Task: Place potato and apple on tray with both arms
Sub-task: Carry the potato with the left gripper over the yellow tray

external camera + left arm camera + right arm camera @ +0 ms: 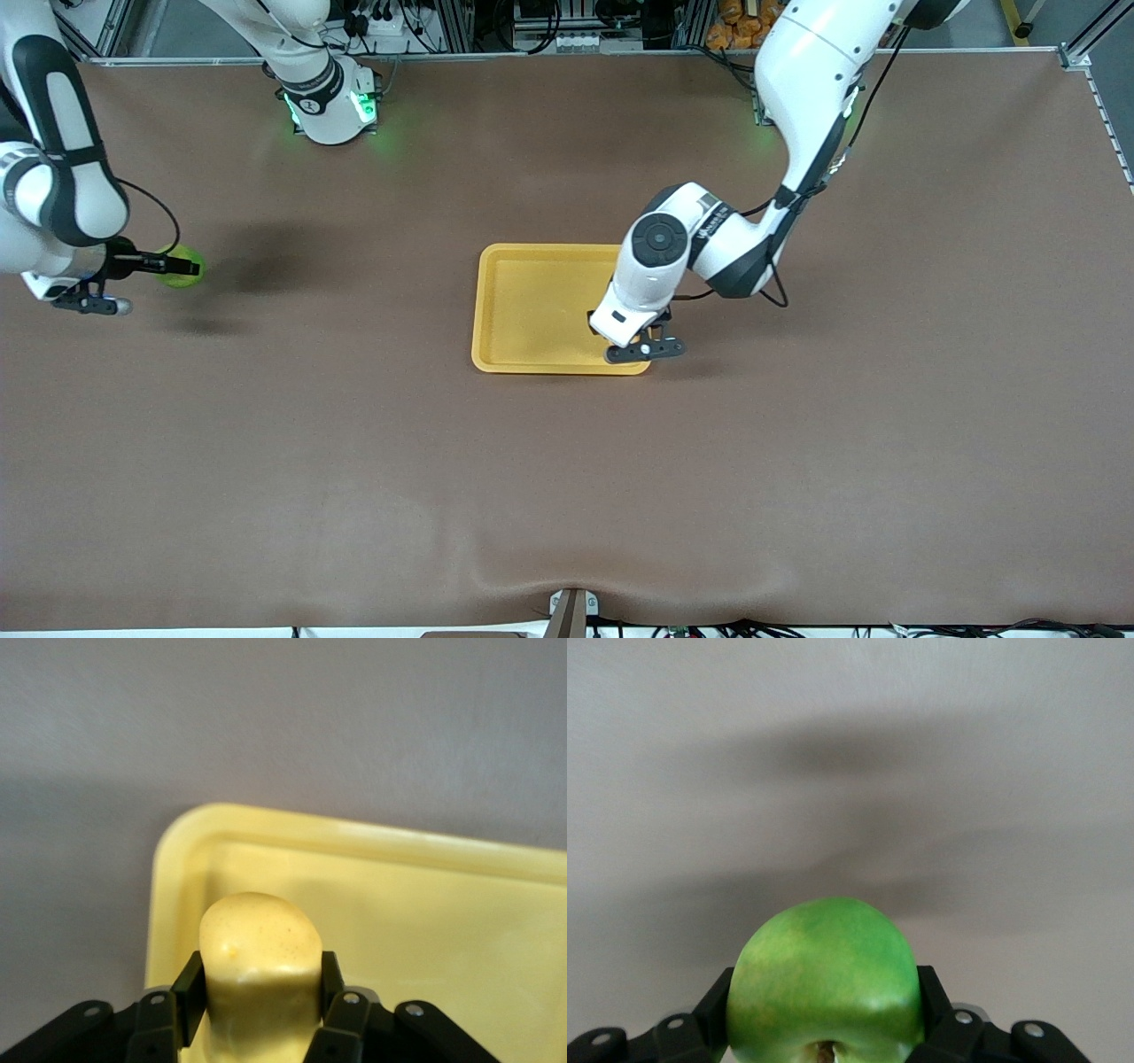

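Note:
Next, my left gripper drops the yellow potato, now over the tray's corner, just inside the tray's short rim (625, 318) (229, 992), below the wrist of that gripper.
The yellow-orange tray (532, 306) lies at the middle of the table. My left gripper (631, 338) hangs over the tray's corner toward the left arm's end and is shut on the yellow potato (260, 943). The left wrist view shows the tray's rim (266, 819) below the potato and a black finger (189, 985) on each side of it. In the front view the wrist hides the potato. My right gripper (168, 264) is at the right arm's end of the table, above the brown surface, shut on the green apple (183, 267). The apple (824, 979) fills the space between the fingers (718, 997).
The table (567, 487) is covered in brown cloth, with a ripple at the edge nearest the front camera. The arm bases (330, 106) glow green along the edge farthest from that camera. A small mount (571, 611) sits at the nearest edge.

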Controlling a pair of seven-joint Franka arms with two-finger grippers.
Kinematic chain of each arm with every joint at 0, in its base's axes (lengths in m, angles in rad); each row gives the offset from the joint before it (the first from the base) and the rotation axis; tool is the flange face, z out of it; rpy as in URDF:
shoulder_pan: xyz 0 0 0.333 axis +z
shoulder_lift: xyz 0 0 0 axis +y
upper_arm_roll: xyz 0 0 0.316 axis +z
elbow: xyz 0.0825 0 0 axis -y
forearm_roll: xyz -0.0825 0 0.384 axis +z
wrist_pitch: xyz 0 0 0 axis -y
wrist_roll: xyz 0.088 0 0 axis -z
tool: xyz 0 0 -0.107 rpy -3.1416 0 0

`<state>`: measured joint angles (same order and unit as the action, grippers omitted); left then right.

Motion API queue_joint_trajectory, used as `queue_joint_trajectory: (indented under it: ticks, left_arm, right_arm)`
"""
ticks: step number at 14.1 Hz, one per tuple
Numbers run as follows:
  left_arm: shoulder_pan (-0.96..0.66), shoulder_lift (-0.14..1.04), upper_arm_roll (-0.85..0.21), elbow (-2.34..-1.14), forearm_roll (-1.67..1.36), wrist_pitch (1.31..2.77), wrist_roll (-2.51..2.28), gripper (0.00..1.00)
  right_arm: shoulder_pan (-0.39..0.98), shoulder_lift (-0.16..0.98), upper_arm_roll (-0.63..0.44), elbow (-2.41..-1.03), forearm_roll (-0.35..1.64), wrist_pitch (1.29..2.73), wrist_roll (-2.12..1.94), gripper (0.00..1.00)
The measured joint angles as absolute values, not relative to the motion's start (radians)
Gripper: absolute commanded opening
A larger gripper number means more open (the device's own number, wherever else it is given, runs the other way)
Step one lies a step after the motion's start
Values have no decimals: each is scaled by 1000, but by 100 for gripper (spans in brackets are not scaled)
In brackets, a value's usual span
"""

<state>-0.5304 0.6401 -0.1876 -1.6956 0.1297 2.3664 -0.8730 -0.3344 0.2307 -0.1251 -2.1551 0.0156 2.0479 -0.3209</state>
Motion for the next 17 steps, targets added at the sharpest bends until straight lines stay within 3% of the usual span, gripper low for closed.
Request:
queue_joint_trajectory:
  ticks: [10, 16, 17]
  left_arm:
    - [-573, 677, -187, -1683, 237, 2290, -882, 0]
    - [-573, 678, -185, -1682, 237, 2267, -882, 9]
    - [-573, 678, -184, -1682, 237, 2265, -882, 19]
  right_arm:
    - [-269, 222, -122, -1949, 18, 1751, -225, 0]
    - [-132, 179, -114, -1934, 52, 1652, -10, 0]
    - [-118, 168, -114, -1934, 68, 1640, 4, 0]
